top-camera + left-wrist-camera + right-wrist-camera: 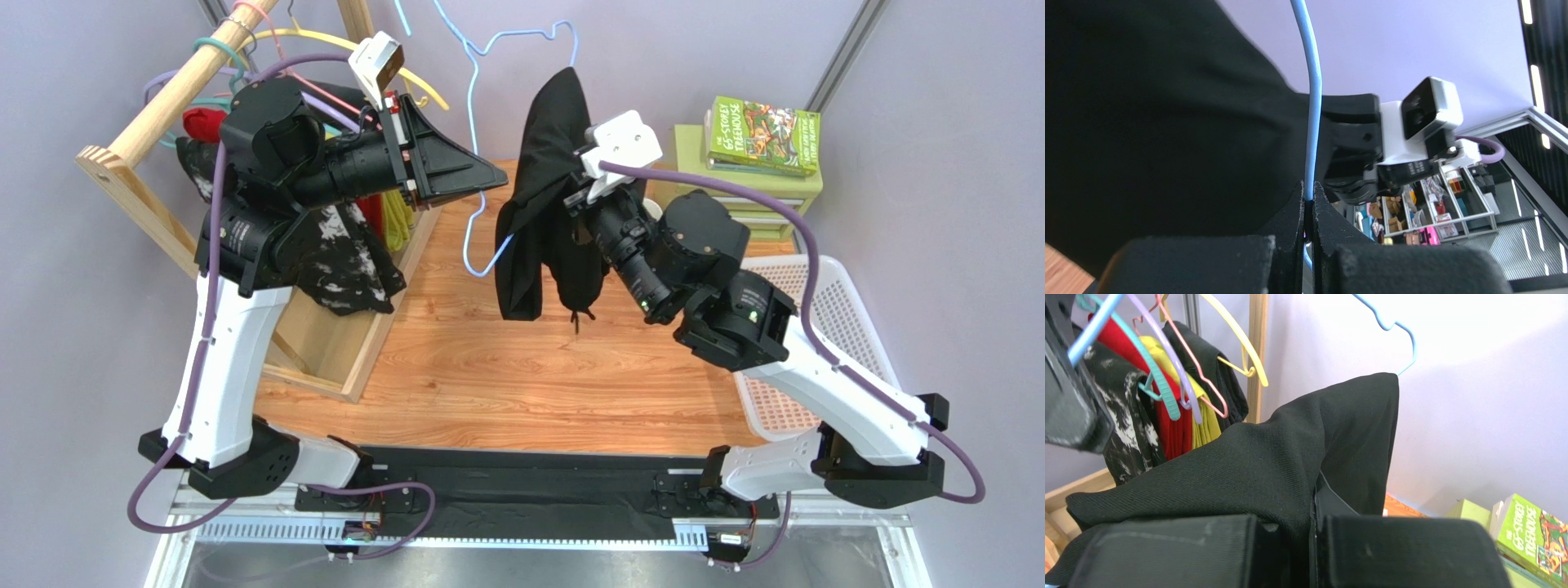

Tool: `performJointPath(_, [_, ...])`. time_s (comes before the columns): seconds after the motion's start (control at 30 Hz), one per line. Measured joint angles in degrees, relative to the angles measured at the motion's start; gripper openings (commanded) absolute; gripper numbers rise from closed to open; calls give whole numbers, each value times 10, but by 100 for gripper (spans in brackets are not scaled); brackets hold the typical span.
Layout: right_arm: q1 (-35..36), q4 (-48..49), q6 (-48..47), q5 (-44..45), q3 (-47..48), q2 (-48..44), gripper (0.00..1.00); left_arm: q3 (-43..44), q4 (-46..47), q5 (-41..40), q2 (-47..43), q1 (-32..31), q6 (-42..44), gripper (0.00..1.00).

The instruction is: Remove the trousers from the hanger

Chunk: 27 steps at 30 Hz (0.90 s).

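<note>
My right gripper should release the black trousers inside the white basket (780, 328) in front of the green box.
The black trousers (546, 208) hang folded over the light-blue hanger (471, 110), which is held in the air above the table. My left gripper (494, 181) is shut on the hanger's thin wire; in the left wrist view the wire (1313, 92) runs up from between the closed jaws (1309, 199), with the trousers (1168, 122) filling the left. My right gripper (579, 202) is shut on the trousers' fabric from the right. In the right wrist view the cloth (1247, 459) bunches into the jaws (1315, 505), and the hanger's notched end (1396, 331) rises above the fabric.
A wooden rack (135, 135) at the back left carries other hangers, a black garment with white splotches (337, 257) and a red garment (209, 120). Green books (763, 132) lie on a green box at the back right. A white basket (846, 319) stands at the right.
</note>
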Motion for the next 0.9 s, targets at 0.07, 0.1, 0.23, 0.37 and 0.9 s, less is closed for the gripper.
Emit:
performJointPath(0.07, [0,-11,8,9,12,-3,0,-4,-8,-1,-1,2,11,0])
performJointPath(0.1, [0,-16,14,13,17,-5,0,-7,-12,-2,-1,2,16,0])
performJointPath(0.23, [0,-28,35,26,41,-7,0,-34,-17,-7,-8,3,33,0])
performJointPath(0.37, [0,-36,55,28,74,-2,0,-70,-19,-19,-18,4,54,0])
performJointPath(0.9, [0,-21,31,26,252,72,0,-209,-116,-99,-43,6,198,0])
